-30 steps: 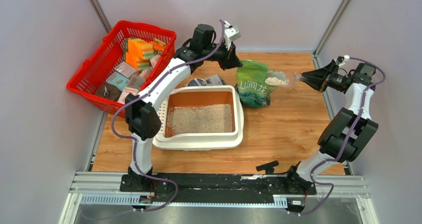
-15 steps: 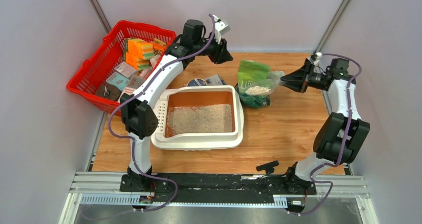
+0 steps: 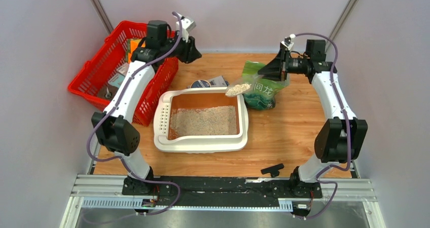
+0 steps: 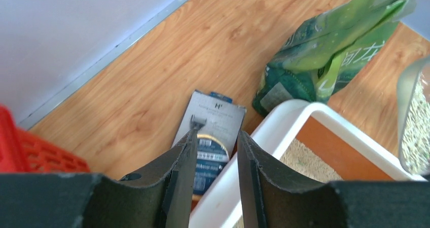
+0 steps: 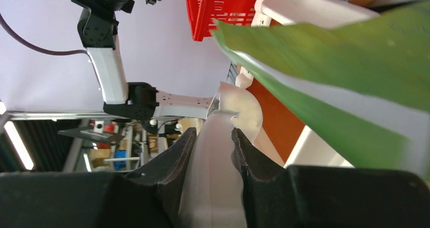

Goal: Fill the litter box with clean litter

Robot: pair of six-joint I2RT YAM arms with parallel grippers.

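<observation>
My right gripper is going to put the clear plastic scoop down on the bare table (image 3: 293, 134) between the green litter bag and the small black part.
The litter box (image 3: 201, 146), cream-white with an orange inside, sits mid-table with a layer of clean litter (image 3: 204, 121) in it. My right gripper (image 3: 270, 72) is shut on the handle of a clear plastic scoop (image 3: 238, 89). The scoop carries a heap of litter and hovers over the box's far right corner. In the right wrist view the scoop handle (image 5: 213, 162) fills the gap between my fingers. My left gripper (image 3: 196, 54) hangs open and empty high at the back, beside the red basket. In its view the box rim (image 4: 284, 121) and the scoop (image 4: 413, 121) show below.
A green litter bag (image 3: 261, 88) stands open just right of the box's far corner. A red plastic basket (image 3: 109, 68) with slotted sides, full of packets, sits at the back left. A grey card with a round tin (image 4: 210, 131) lies behind the box. A small black part (image 3: 274, 169) lies near the front edge.
My left gripper opened, let go of the bag and swung back left toward the basket. My right arm carried the filled scoop left from the bag to over the litter box's corner.
</observation>
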